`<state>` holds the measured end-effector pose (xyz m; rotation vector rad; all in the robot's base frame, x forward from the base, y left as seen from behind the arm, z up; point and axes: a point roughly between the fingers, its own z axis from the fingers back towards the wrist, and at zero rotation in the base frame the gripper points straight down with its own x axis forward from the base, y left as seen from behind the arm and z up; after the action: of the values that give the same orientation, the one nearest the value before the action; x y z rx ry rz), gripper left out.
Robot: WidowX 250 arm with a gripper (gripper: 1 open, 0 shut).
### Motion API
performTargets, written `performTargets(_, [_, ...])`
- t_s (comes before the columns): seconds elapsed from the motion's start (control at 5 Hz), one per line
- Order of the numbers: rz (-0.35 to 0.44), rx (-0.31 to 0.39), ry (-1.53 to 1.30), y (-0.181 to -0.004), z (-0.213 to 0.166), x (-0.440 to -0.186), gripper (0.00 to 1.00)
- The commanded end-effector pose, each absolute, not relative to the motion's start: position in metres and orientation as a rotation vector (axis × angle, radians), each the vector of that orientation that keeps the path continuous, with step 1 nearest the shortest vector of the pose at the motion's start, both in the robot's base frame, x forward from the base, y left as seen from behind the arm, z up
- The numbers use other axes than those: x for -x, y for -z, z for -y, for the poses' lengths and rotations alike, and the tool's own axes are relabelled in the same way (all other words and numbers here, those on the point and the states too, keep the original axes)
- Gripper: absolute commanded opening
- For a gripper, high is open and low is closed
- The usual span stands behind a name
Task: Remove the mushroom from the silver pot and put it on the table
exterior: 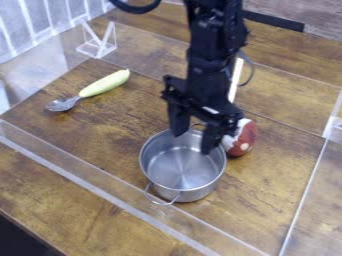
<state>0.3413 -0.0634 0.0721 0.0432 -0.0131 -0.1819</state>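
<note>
I should next bring my gripper to the mushroom's whitish stem (245, 124) beside the silver pot and close it there, leaving the reddish-brown cap clear.
The silver pot (183, 168) stands on the dark wood table (80, 140) with nothing visible inside it. The mushroom (242, 139) lies on its side on the table just right of the pot, its reddish-brown cap toward me and its whitish stem partly hidden behind the arm. My gripper (197, 143) points down over the pot's far rim, between pot and mushroom. Its two black fingers (178, 128) stand apart with nothing between them, so it is open.
A grey spoon (60, 103) with a yellow-green handle lies at the left. Clear acrylic strips (80, 172) border the work area, one upright strip (237, 75) stands behind the arm, and a clear stand (94, 42) sits at the back left.
</note>
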Motion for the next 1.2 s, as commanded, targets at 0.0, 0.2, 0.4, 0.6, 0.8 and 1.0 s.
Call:
performTargets(0.0, [0.132, -0.024, 0.259, -0.102, 0.091, -0.354, 1.00])
performTargets(0.2, [0.144, -0.012, 0.327, -0.093, 0.105, -0.366, 1.00])
performTargets(0.4, [0.144, -0.003, 0.391, -0.085, 0.095, -0.374, 1.00])
performTargets(0.6, [0.139, 0.003, 0.441, -0.079, 0.086, -0.378, 1.00])
performTargets(0.8, [0.138, 0.002, 0.423, -0.070, 0.073, -0.392, 1.00])
performTargets(1.0, [0.136, 0.003, 0.401, -0.066, 0.061, -0.404, 1.00])
